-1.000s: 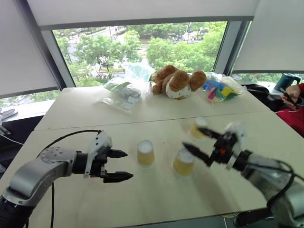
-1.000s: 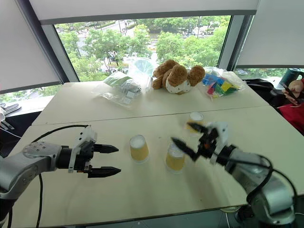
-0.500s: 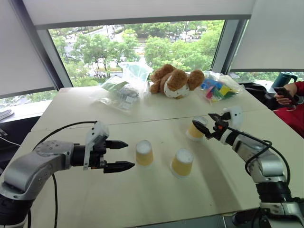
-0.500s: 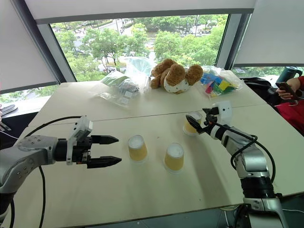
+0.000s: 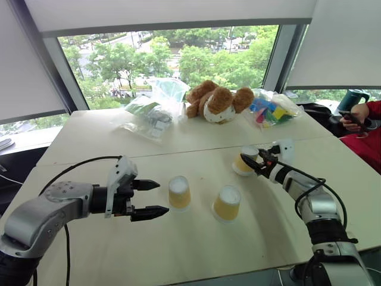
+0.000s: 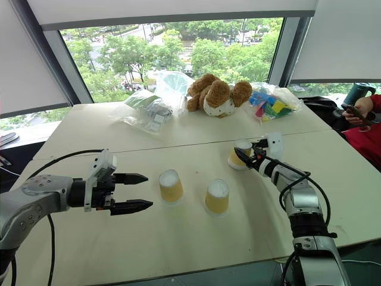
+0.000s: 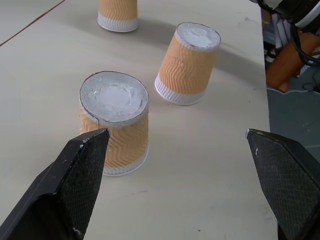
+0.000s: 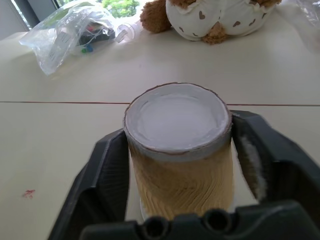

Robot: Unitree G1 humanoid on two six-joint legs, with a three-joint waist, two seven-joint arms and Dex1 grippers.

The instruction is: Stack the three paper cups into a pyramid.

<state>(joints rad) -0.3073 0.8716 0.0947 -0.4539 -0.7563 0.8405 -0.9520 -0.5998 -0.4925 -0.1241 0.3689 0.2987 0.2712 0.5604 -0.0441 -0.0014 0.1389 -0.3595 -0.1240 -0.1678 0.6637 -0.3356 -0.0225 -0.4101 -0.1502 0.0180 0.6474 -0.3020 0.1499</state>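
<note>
Next, my right gripper releases the far paper cup beside the middle cup (image 5: 253, 222), on the side of the middle cup away from my left gripper.
Three yellow-orange paper cups stand upside down on the pale table (image 5: 178, 250), white bases up. My left gripper (image 5: 162, 197) is open and level, just left of the left cup (image 5: 178, 192); in the left wrist view this cup (image 7: 116, 122) stands ahead of the left finger (image 7: 75, 170). The middle cup (image 5: 227, 202) stands free to its right. My right gripper (image 5: 253, 159) is shut on the far right cup (image 5: 243, 162). In the right wrist view its fingers (image 8: 107, 180) press both sides of that cup (image 8: 179, 150), which rests on the table.
At the back of the table lie a brown teddy bear (image 5: 217, 104), clear plastic bags (image 5: 152, 113) and a bag of coloured blocks (image 5: 271, 110). A person's hand (image 5: 357, 116) holds a phone past the table's right edge. A cable runs from my left arm.
My right arm reached forward and down past the middle cup to the far right cup, and its fingers closed on that cup. The left gripper stayed open in place.
</note>
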